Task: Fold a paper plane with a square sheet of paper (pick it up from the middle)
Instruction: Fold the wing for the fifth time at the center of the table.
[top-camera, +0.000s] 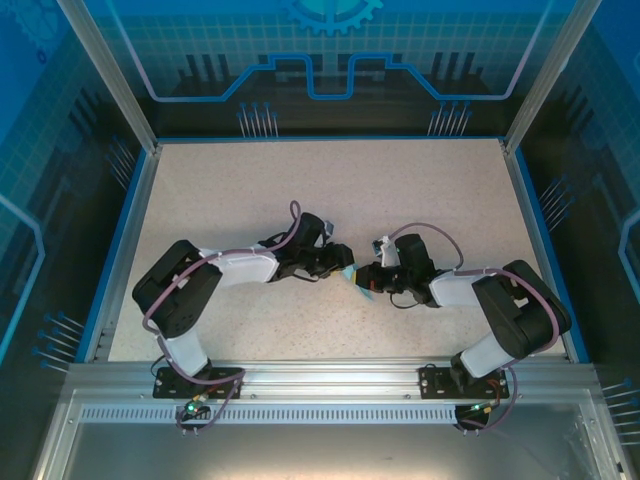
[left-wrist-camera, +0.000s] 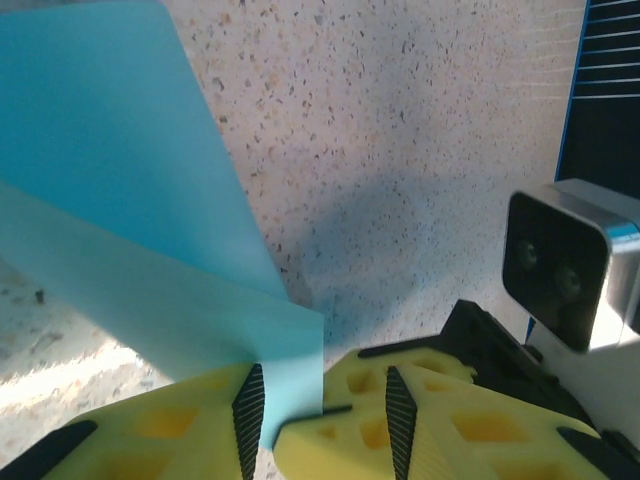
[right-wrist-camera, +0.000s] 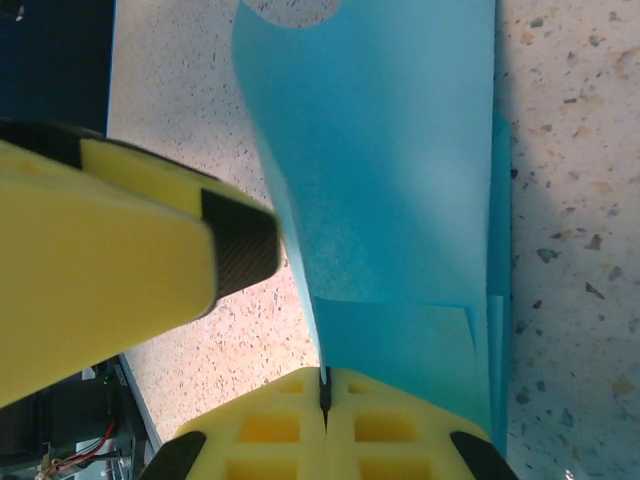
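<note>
My right gripper needs to open and take the paper's opposite, layered edge (right-wrist-camera: 494, 345), because it stands loose while both my grippers crowd one edge.
The light-blue sheet of paper (top-camera: 350, 273) is held up just above the middle of the table between the two arms, and it is partly folded, with layered flaps (right-wrist-camera: 400, 340). My right gripper (right-wrist-camera: 324, 385) is shut on its lower edge, pads pressed together with the paper (right-wrist-camera: 390, 170) rising out of the seam. My left gripper (left-wrist-camera: 323, 400) comes from the left (top-camera: 337, 267). Its jaws stand apart around a corner of the paper (left-wrist-camera: 130, 200), and the paper lies against the left pad (left-wrist-camera: 248, 420). One left finger (right-wrist-camera: 235, 245) sits right beside the paper's edge.
The speckled table (top-camera: 300, 190) has a blue rim and a metal rail (top-camera: 330, 375) at the near edge, and blue panels wall in the back and sides. The right wrist's camera housing (left-wrist-camera: 565, 270) sits close to my left gripper.
</note>
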